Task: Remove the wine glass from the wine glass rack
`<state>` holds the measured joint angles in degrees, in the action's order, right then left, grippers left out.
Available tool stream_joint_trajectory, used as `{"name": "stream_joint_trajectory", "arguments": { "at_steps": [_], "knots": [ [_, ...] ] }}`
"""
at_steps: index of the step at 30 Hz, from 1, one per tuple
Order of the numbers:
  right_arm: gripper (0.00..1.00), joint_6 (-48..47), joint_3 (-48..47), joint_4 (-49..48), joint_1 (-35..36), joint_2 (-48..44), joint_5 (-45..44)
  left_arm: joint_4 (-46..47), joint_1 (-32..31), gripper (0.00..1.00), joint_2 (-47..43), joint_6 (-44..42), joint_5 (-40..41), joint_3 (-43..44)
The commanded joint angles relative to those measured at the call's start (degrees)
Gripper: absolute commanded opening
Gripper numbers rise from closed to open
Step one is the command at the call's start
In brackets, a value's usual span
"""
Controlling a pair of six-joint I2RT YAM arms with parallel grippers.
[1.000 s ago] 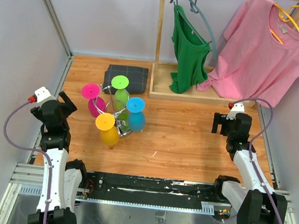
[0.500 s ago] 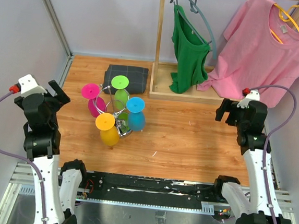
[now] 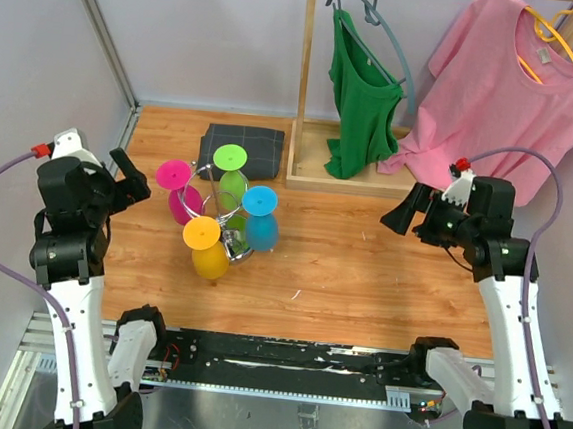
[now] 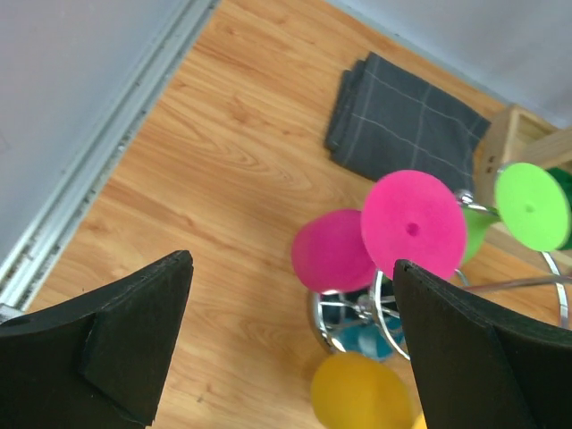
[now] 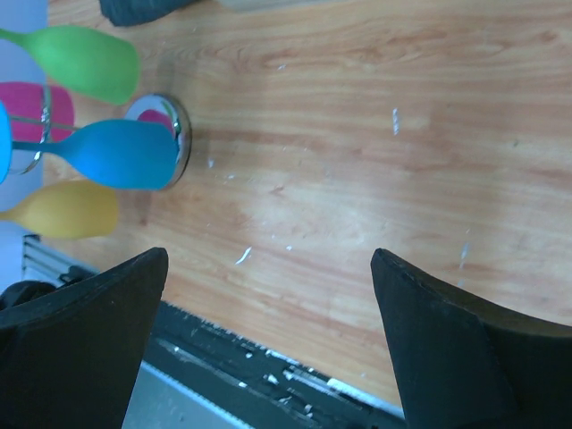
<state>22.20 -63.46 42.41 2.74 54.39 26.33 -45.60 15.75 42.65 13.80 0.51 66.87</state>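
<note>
My left gripper is to close on the outer edge of the pink glass's round base [image 3: 160,178] [image 4: 367,236], on the side that faces away from the middle of the rack.
The small silver wire rack [image 3: 235,252] stands left of centre on the wooden table. It holds several upside-down wine glasses: pink [image 3: 180,193], green [image 3: 231,178], blue [image 3: 261,222] and yellow [image 3: 207,250]. My left gripper [image 3: 137,183] is open and empty, raised just left of the pink glass and clear of it. In the left wrist view [image 4: 290,349] the pink glass [image 4: 375,237], the yellow glass [image 4: 357,393] and the rack base [image 4: 335,317] show between the fingers. My right gripper [image 3: 399,212] is open and empty, far to the right of the rack; it also shows in the right wrist view [image 5: 268,340].
A folded dark grey cloth [image 3: 242,150] lies behind the rack. A wooden clothes rack [image 3: 304,86] at the back carries a green top [image 3: 362,101] and a pink T-shirt [image 3: 508,93]. Grey walls close in the left and right sides. A black rail [image 3: 294,361] runs along the near edge.
Both arms have risen and turned inward. The left gripper has moved up, staying left of the pink glass. The right gripper has tilted left toward the table's middle. The glasses and rack have not moved.
</note>
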Motion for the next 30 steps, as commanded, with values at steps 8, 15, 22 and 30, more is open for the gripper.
{"name": "stream_joint_trajectory", "arguments": {
  "at_steps": [8, 15, 22, 30],
  "knots": [
    [0.99, 11.06, -0.38, 8.52, 2.1, -6.81, 8.88, -8.52, 2.36, 0.99, 1.14, 13.73, -15.22, 2.8],
    [0.99, 17.23, -0.93, 0.09, 11.36, -2.93, 3.34, -3.72, 2.61, 0.99, 1.2, 16.56, -19.08, -2.88],
    [0.99, 19.63, -2.49, -3.39, 18.19, -0.33, -1.0, -2.84, 7.85, 0.99, 1.42, 13.38, -20.04, -3.22],
    [0.99, 18.52, -4.21, -3.26, 18.17, 0.43, -0.06, 2.85, 16.14, 0.99, 4.49, 8.89, -28.03, -1.21]
  ]
}}
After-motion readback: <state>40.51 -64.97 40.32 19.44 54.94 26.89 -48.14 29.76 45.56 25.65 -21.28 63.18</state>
